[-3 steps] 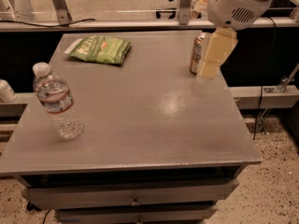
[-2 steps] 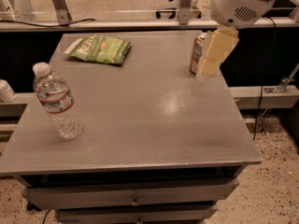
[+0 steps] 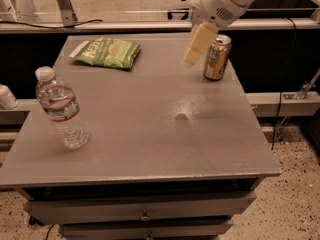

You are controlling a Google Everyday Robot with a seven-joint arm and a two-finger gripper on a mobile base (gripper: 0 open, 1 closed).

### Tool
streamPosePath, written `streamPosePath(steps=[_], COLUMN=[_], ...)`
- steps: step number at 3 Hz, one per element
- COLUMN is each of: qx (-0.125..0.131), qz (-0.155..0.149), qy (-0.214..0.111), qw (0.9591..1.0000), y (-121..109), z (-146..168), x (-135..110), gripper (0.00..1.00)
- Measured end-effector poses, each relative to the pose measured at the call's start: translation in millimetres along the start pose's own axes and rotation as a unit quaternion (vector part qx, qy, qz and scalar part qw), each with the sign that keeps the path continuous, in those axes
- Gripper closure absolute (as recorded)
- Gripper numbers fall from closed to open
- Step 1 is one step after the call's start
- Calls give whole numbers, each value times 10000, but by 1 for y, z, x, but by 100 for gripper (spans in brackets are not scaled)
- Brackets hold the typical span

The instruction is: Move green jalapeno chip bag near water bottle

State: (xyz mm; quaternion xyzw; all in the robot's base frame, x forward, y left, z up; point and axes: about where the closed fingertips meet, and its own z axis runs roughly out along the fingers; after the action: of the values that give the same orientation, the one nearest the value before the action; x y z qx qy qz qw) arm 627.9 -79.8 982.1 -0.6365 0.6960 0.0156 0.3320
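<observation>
The green jalapeno chip bag is my gripper's next stop. It should go there and close on the bag's end (image 3: 129, 53) nearest the drink can.
The green jalapeno chip bag (image 3: 107, 52) lies flat at the back left of the grey table (image 3: 150, 144). The water bottle (image 3: 62, 109), clear with a white cap and a white-and-red label, stands at the left front, well apart from the bag. My gripper (image 3: 191, 58) hangs from the white arm above the back of the table. It is just left of the can and well to the right of the bag. It holds nothing that I can see.
A gold-brown drink can (image 3: 217, 57) stands at the back right, close beside the gripper. A metal rail (image 3: 125, 26) runs behind the table. Drawers (image 3: 145, 211) sit under the front edge. A white object (image 3: 6, 96) sits off the table's left side.
The gripper has moved left, from in front of the can to its left side, closer to the chip bag. Bag, bottle and can have not moved.
</observation>
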Motion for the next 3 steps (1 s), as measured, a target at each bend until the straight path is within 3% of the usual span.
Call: streamPosePath(steps=[2, 3], qx=[-312, -523], qz=[496, 691], qy=[-607, -717], qw=[9964, 9936], y=[-45, -49], z=[113, 160], x=[-42, -60], gripper=[0, 0])
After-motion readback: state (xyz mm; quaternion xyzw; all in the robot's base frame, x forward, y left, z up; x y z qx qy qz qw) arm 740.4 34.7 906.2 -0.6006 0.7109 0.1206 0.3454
